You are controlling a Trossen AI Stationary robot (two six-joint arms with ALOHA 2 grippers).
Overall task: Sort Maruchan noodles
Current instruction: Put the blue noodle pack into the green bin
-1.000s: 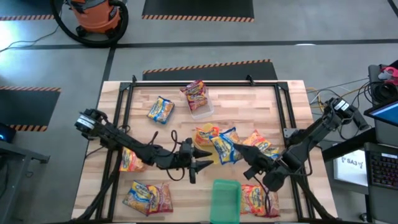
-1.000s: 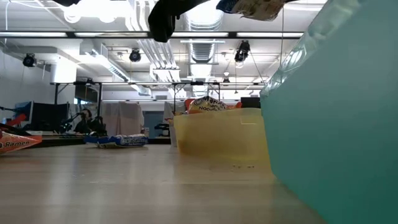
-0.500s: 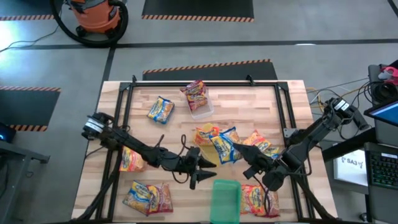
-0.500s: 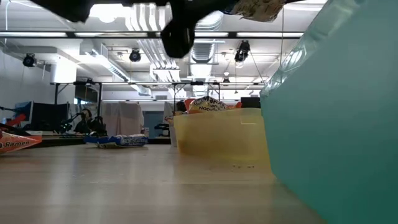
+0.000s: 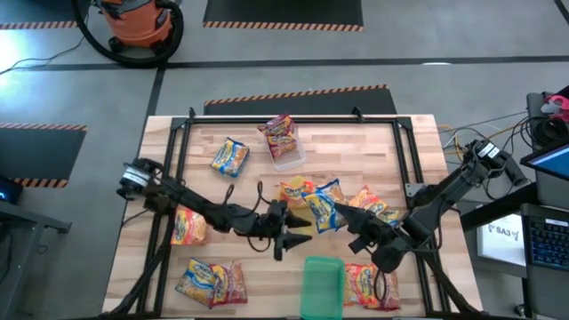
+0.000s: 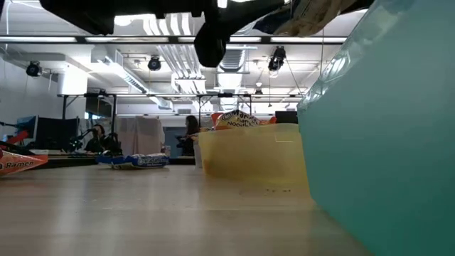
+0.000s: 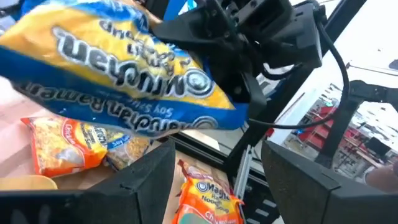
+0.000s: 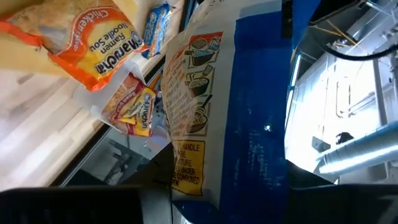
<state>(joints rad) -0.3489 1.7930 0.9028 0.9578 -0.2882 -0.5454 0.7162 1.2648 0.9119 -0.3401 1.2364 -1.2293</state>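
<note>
The robot's left gripper needs to next grab the blue and yellow Maruchan packet by the packet's free edge [image 5: 309,210], opposite the robot's right gripper.
My right gripper [image 5: 349,219] is shut on a blue and yellow Maruchan packet [image 5: 322,208], held in the air over the table's middle; the low view shows that packet [image 6: 310,13] high above the tabletop. My left gripper [image 5: 296,237] is open, just to the packet's left and near side. In the left wrist view the packet [image 7: 124,68] hangs above and ahead of the open fingers. Other packets lie flat: a blue one [image 5: 229,157], an orange one [image 5: 187,227], two [image 5: 212,281] near the front left, a red one [image 5: 369,284], orange ones [image 5: 372,204]. My right gripper pinches the blue and yellow packet by one end [image 8: 186,180], the fingers coming from the table's right. The packet is lifted clear of the table and sticks out leftward from the fingers. The gripper itself hides the exact place of contact.
A clear tray [image 5: 289,156] carries a red packet [image 5: 280,133] at the far middle. A yellow tray [image 5: 286,197] with an orange packet sits under the held packet. A green tray [image 5: 322,284] stands at the near edge, filling the low view's right side [image 6: 384,142].
My left gripper has moved toward the table's right, closing in on the packet held by my right gripper, dipping toward the near edge on the way. It has stayed open. The right arm and its packet have hardly shifted.
</note>
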